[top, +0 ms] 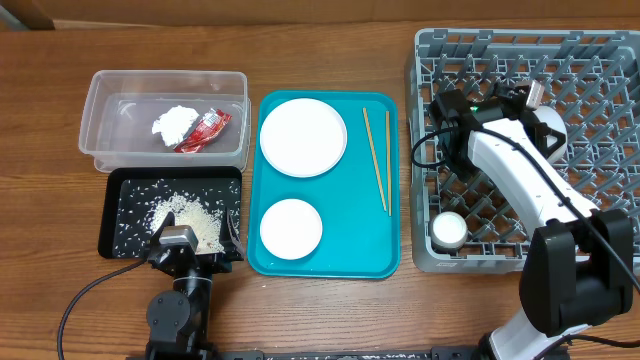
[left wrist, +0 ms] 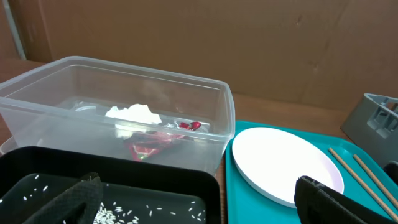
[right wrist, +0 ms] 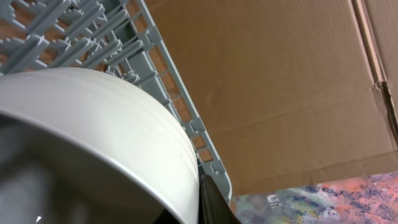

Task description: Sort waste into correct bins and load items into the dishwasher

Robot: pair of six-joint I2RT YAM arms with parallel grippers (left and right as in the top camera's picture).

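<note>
Next, my right gripper lets go of the pale bowl near the grey dishwasher rack's middle (top: pixel 501 163), diagonally beyond the small cup.
My right gripper (right wrist: pixel 198 193) is shut on the rim of the pale bowl (right wrist: pixel 93 130), which it holds inside the grey dishwasher rack (top: pixel 600 60). One dark finger (right wrist: pixel 212 205) presses on the bowl's outer wall. From overhead the right arm reaches into the rack's middle part. A small cup (top: pixel 449 229) stands in the rack's near left corner. My left gripper (left wrist: pixel 202 202) hangs open above the near edge of the black tray (top: pixel 125 185), which holds rice scraps (top: pixel 190 215). The clear tub (top: pixel 100 110) contains a white tissue (top: pixel 176 122) and a red wrapper (top: pixel 205 130).
Between the bins and the rack lies a teal tray (top: pixel 345 255). On it are a large plate (top: pixel 303 137), a small plate (top: pixel 291 227) and two chopsticks (top: pixel 378 160). A brown cardboard wall (left wrist: pixel 249 50) stands behind the table.
</note>
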